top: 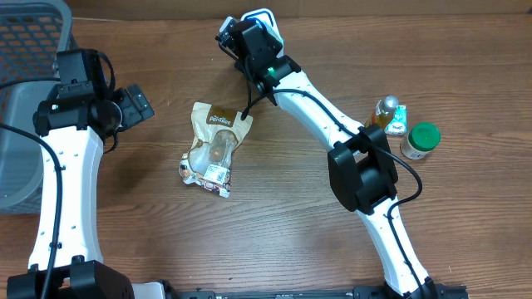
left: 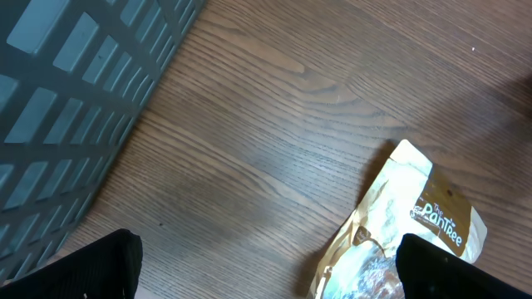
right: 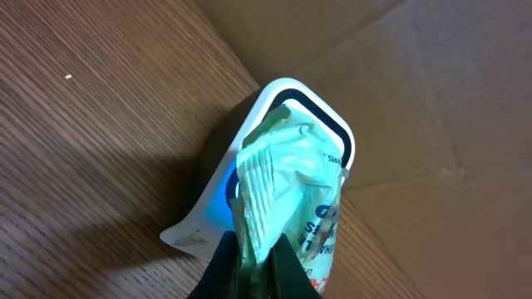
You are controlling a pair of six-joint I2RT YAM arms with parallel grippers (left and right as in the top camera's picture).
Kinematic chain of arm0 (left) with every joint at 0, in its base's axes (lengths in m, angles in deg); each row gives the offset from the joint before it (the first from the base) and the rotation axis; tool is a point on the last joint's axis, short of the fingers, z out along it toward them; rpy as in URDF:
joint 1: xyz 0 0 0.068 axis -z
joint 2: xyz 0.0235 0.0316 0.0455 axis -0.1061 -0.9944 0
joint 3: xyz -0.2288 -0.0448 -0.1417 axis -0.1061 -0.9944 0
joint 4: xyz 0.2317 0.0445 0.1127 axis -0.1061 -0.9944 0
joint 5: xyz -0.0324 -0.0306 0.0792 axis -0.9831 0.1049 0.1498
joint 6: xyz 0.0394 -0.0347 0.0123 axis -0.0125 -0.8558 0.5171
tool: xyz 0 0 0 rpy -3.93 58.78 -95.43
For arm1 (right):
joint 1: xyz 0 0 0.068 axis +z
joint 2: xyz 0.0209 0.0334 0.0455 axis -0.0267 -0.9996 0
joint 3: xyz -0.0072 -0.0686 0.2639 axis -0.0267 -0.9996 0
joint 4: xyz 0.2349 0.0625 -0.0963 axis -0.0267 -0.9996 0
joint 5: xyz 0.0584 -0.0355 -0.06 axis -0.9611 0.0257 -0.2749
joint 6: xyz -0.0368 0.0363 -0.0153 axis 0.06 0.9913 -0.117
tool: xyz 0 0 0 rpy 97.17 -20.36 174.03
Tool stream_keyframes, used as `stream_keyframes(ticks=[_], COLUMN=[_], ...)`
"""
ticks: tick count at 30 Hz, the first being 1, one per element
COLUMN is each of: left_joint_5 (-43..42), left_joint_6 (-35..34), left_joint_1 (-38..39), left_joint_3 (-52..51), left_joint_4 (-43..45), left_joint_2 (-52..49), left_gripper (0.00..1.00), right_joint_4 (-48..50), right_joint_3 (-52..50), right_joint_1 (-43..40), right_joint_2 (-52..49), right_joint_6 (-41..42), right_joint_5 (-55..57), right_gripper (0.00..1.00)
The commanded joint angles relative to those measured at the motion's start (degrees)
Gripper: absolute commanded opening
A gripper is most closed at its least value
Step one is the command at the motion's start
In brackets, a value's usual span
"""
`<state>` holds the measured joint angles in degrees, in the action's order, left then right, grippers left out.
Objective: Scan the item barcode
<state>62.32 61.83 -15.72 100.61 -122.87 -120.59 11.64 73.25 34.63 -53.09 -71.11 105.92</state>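
Next, I open my right gripper and let the light green packet go on the table (top: 313,139), in the spot between the snack pouch and the small bottle.
My right gripper (right: 253,262) is shut on the crimped edge of a light green snack packet (right: 287,178), the item. It holds the packet right against the face of a white barcode scanner (right: 301,88) that glows blue. In the overhead view this gripper (top: 249,40) is at the far edge of the table, in front of the scanner (top: 264,17). My left gripper (top: 133,106) is open and empty above the table, its black fingers (left: 108,266) spread wide. It is just left of a brown-and-clear snack pouch (top: 212,145) lying flat, whose top shows in the left wrist view (left: 420,220).
A grey slatted basket (top: 25,100) stands at the left edge, and its wall (left: 66,91) is close to my left gripper. A small bottle (top: 386,112) and a green-capped jar (top: 420,139) stand at the right. Behind the scanner rises a cardboard wall (right: 407,75).
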Motion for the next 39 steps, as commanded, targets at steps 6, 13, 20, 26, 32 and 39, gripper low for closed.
stream_keyframes(ticks=[6,13,20,26,32,39], left_joint_5=[0.13,0.13,0.13,0.13,0.15,0.13], left_joint_6=[0.76,0.76,0.76,0.76,0.76,0.76], left_joint_1=[-0.11,-0.11,-0.09,-0.11,-0.11,-0.11], left_joint_3=[0.46,0.46,0.46,0.46,0.46,0.46], left_joint_4=[0.13,0.13,0.13,0.13,0.13,0.13], left_joint_2=[0.39,0.39,0.39,0.39,0.39,0.39], left_gripper=[1.00,1.00,1.00,1.00,1.00,1.00], right_joint_4=[-1.31,-13.88,-47.23,-56.72,-54.16,-46.73], right_joint_3=[-0.90,-0.90,-1.57,-7.93,-18.23,-23.91], right_joint_1=[-0.46,-2.23,-8.83,-12.50,-12.72,-12.72], right_joint_2=[7.23,21.49,26.67,26.40,26.40,26.40], right_joint_6=[6.14,20.22,24.46,24.48,23.82,24.06], right_joint_5=[-2.01,-2.21,-27.17,-35.30,-34.47,-27.45], right_gripper=[0.04,0.04,0.04,0.04,0.09,0.18])
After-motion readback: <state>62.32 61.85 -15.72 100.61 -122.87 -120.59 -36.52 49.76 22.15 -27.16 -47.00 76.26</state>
